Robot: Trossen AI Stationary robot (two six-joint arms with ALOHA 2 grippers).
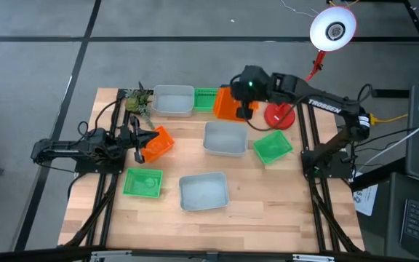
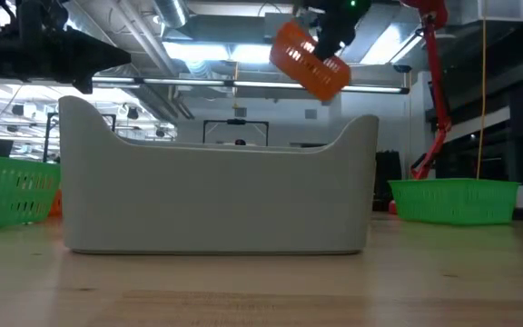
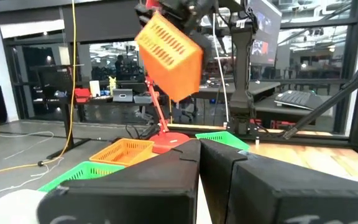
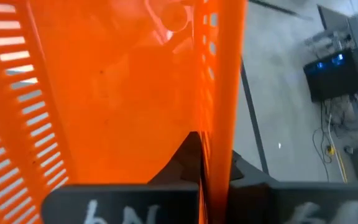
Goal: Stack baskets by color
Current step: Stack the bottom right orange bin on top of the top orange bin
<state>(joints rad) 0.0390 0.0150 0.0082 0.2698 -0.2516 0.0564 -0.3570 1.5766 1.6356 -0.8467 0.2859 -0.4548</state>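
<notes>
The orange basket will go down from my right gripper between the far green basket and the red lamp base point(image 1: 244, 102).
My right gripper point(image 1: 243, 105) is shut on an orange basket point(image 1: 226, 104), held in the air over the table's far side; the low view shows the orange basket point(image 2: 309, 59) tilted high up. A second orange basket point(image 1: 159, 143) sits just in front of my left gripper point(image 1: 139, 143), which is shut at the table's left; I cannot tell if they touch. A third orange basket point(image 3: 126, 149) rests by the red lamp base. Green baskets point(image 1: 142, 182) point(image 1: 273, 146) point(image 1: 205, 99) and grey baskets point(image 1: 204, 191) point(image 1: 225, 138) point(image 1: 173, 100) stand singly on their bottoms on the table. My right gripper pinches one side wall of the orange basket point(image 4: 219, 124), one finger inside the basket and one outside, with the wall running edge-on between them. The fingers slant down onto it from above. The basket hangs tilted below the gripper, lifted clear of the table and of the other baskets.
A red lamp base point(image 1: 278, 115) stands at the far right of the table, and its arm rises to a round white lamp head point(image 1: 333, 29). A small plant-like clutter point(image 1: 138, 102) lies at the far left corner. Bare wood shows along the near edge point(image 1: 268, 218).
</notes>
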